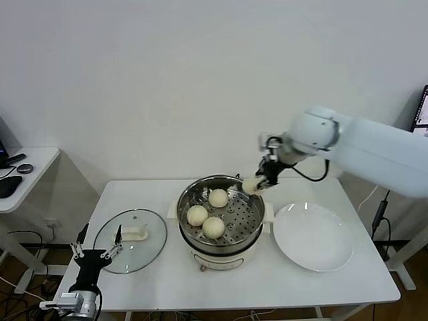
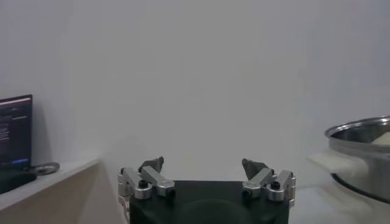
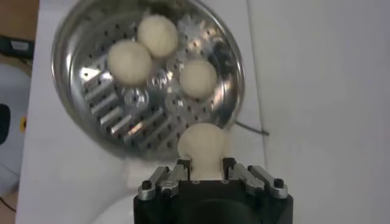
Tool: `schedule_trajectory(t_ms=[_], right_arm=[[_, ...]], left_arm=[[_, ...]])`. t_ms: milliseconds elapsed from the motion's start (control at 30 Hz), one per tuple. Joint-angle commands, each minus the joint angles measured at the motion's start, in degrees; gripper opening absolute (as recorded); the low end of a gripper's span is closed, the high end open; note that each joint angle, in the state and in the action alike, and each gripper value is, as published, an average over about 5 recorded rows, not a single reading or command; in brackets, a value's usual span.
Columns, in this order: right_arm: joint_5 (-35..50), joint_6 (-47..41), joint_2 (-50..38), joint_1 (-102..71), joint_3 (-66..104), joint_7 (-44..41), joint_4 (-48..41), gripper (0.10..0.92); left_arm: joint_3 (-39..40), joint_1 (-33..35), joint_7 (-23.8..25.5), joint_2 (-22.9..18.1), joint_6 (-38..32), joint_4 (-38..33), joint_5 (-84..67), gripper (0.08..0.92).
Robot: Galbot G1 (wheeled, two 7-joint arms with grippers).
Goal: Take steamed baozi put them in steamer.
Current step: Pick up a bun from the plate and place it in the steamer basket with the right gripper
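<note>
I should release the baozi from my right gripper on the steamer tray's bare patch (image 1: 237, 212) (image 3: 167, 109) facing the plate, next to the other baozi.
The steamer (image 1: 249, 234) is a shiny steel pot on a white base at the table's middle. Three cream-white baozi (image 1: 213, 227) lie on its perforated tray; they also show in the right wrist view (image 3: 129, 61). My right gripper (image 1: 257, 183) is shut on a fourth baozi (image 1: 251, 185) and holds it above the steamer's far right rim. In the right wrist view this baozi (image 3: 203, 145) sits between the fingers (image 3: 181, 165), over the rim. My left gripper (image 1: 97, 251) is open and empty, parked low at the table's front left corner.
A round glass lid (image 1: 130, 232) with a white handle lies left of the steamer. A flat white plate (image 1: 313, 236) lies to its right. A white side table (image 1: 27, 170) with dark objects stands at far left.
</note>
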Motion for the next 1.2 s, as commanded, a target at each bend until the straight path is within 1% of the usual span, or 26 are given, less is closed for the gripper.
schedule_trajectory(t_ms=[33,300,500,767,900,1200], right_arm=[[3.1,-4.3,10.4,-3.2,-4.4,4.1,-3.3,0.357],[-1.1,-4.2,10.4,-8.6,-3.7,4.6,-5.3,0.357],[-1.9,-4.2,11.1,-11.3,-1.9,5.3,-6.9,0.363],[-4.0,-4.2,9.9,-12.0,-1.1,5.2,-6.6,0.37],[-4.0,-4.2,8.3,-11.7,-0.3,5.4,-5.5,0.447],[-1.1,-4.2,1.3,-9.3,4.4,5.4,1.2,0.707]], left_arm=[[-0.9,0.2,0.0,0.2,-0.2,0.2,-0.1,0.823],[-1.0,0.0,-0.1,0.2,-0.3,0.5,-0.2,0.823],[-1.0,-0.2,-0.1,0.3,-0.3,0.5,-0.3,0.823],[-1.0,0.0,-0.1,0.1,-0.4,0.5,-0.2,0.823],[-1.0,0.0,-0.1,0.1,-0.4,0.3,-0.2,0.823],[-0.9,-0.1,0.0,-0.1,-0.2,0.1,-0.2,0.823]])
